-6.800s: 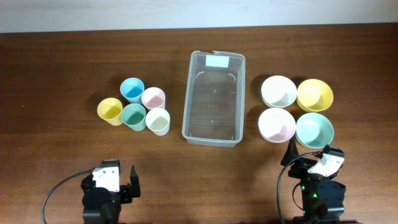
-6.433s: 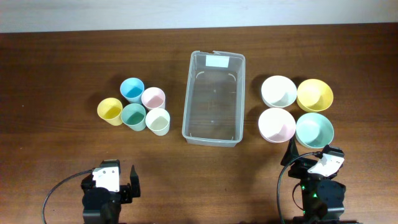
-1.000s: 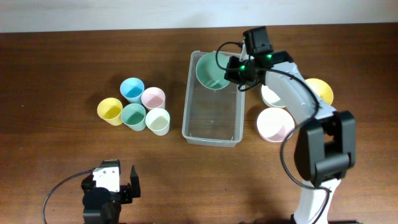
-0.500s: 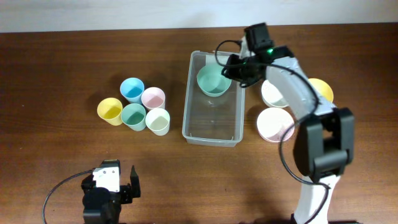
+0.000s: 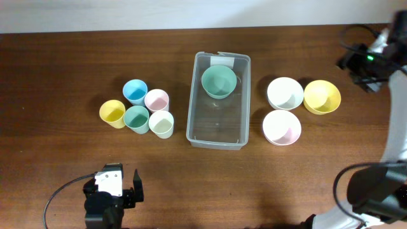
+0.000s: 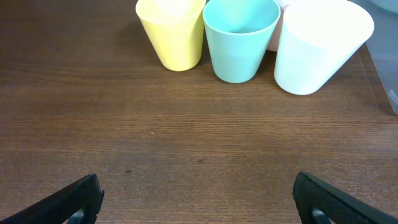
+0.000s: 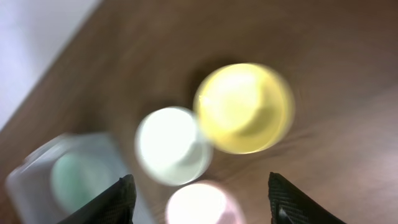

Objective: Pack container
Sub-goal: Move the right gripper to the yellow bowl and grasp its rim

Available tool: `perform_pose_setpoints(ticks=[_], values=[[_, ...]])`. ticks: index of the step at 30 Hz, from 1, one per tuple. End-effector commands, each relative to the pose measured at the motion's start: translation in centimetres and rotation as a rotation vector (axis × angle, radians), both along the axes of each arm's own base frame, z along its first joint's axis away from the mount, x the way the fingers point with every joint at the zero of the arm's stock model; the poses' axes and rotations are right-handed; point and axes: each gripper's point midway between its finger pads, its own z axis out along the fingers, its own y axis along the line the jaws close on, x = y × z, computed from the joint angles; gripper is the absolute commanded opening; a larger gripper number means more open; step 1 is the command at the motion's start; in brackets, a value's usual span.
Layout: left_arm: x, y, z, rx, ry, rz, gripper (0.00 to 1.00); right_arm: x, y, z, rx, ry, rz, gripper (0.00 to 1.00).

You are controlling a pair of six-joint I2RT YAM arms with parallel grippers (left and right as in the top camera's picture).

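I move my right gripper to the yellow bowl next and close it on the yellow bowl's rim [image 5: 339,97] [image 7: 283,84], on the side that faces away from the white bowl.
The clear container [image 5: 215,122] stands mid-table with its white label at the far end. A green bowl [image 5: 219,81] sits inside it at that far end. My right gripper [image 5: 353,62] is part open and empty, high at the table's far right, away from the container. Its blurred wrist view looks down on the container [image 7: 37,180] with the green bowl [image 7: 73,175], and its jaws [image 7: 205,205] are part open. My left gripper [image 5: 121,186] is open and empty at the near left edge, with its jaws [image 6: 199,202] facing the cups.
Right of the container sit a white bowl [image 5: 284,93], a yellow bowl [image 5: 322,97] and a pink bowl [image 5: 282,126]. To the left stand several pastel cups: blue [image 5: 135,91], pink [image 5: 156,100], yellow [image 5: 112,113], teal [image 5: 136,118] and cream [image 5: 161,124].
My right gripper has let go of the green bowl inside the container and swung up and away to the far right. The left arm has not moved.
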Motion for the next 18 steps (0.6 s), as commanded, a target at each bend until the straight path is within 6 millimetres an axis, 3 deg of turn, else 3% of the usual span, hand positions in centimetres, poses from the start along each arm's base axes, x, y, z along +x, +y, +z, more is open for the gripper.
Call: perform_pose_setpoints(ticks=[1,7,14,18], values=[[0.1,-0.3,-0.2,0.011,-0.001,-0.023,1.00,-1.4,-3.4,-5.3,0.002,0.143,-0.074,0.64],[0.1,-0.3,-0.2,0.011,-0.001,-0.023,1.00,-1.6,-5.4,-12.0,0.059,0.261,-0.112,0.64],[0.0,-0.3,-0.2,0.011,-0.001,-0.023,1.00,-1.2,-5.4,-18.2,0.103,0.357,-0.081,0.63],[0.0,-0.3,-0.2,0.011,-0.001,-0.023,1.00,-0.4,-4.7,-20.2,0.154,0.348,-0.045,0.50]])
